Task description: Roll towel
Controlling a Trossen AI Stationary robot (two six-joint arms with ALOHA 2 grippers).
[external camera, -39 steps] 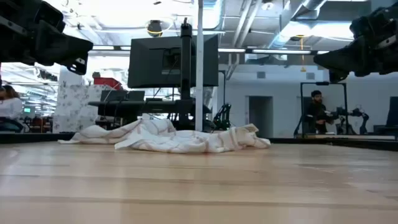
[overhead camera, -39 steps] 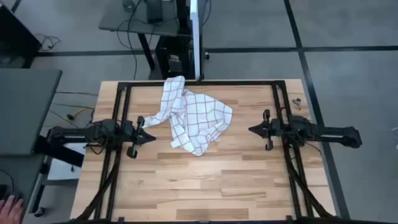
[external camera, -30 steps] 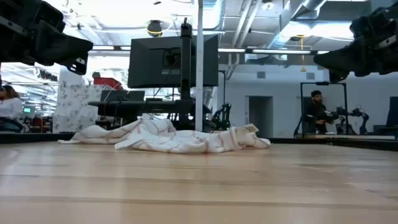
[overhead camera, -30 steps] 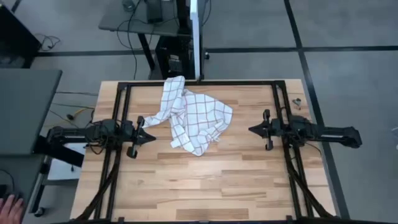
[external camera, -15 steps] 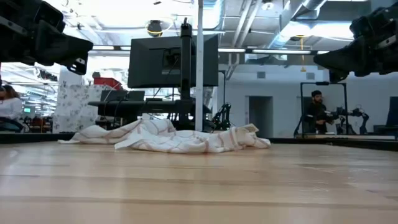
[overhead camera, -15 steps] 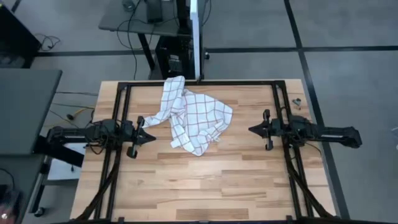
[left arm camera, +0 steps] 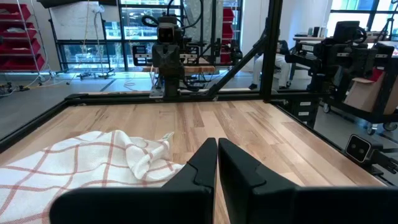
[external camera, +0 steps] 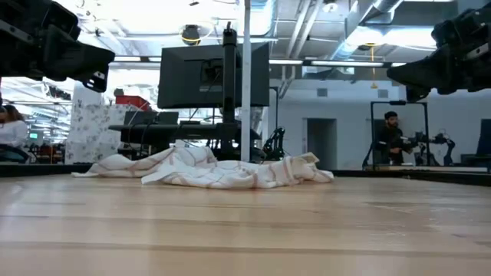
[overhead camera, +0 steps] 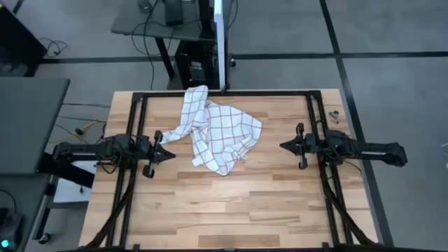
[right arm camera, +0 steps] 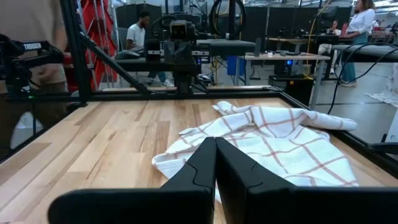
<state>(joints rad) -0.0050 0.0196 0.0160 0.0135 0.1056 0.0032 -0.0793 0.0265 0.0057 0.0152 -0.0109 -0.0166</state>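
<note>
Next, I should move my left gripper to the towel's narrow corner flap (overhead camera: 180,131), the one nearest this gripper, and close it there.
The towel (overhead camera: 217,133), white with a grid of red-brown lines, lies crumpled on the wooden table, toward its far middle; one corner reaches the far edge. It shows in the low view (external camera: 207,172), the left wrist view (left arm camera: 87,162) and the right wrist view (right arm camera: 273,149). My left gripper (overhead camera: 171,154) is shut and empty, above the table just left of the towel. My right gripper (overhead camera: 282,146) is shut and empty, above the table right of the towel.
A black frame (overhead camera: 224,93) runs along the table's far edge and sides. A small object (overhead camera: 334,113) lies at the far right corner. Bare wood (overhead camera: 224,210) lies on the near half of the table. People and desks stand in the room behind.
</note>
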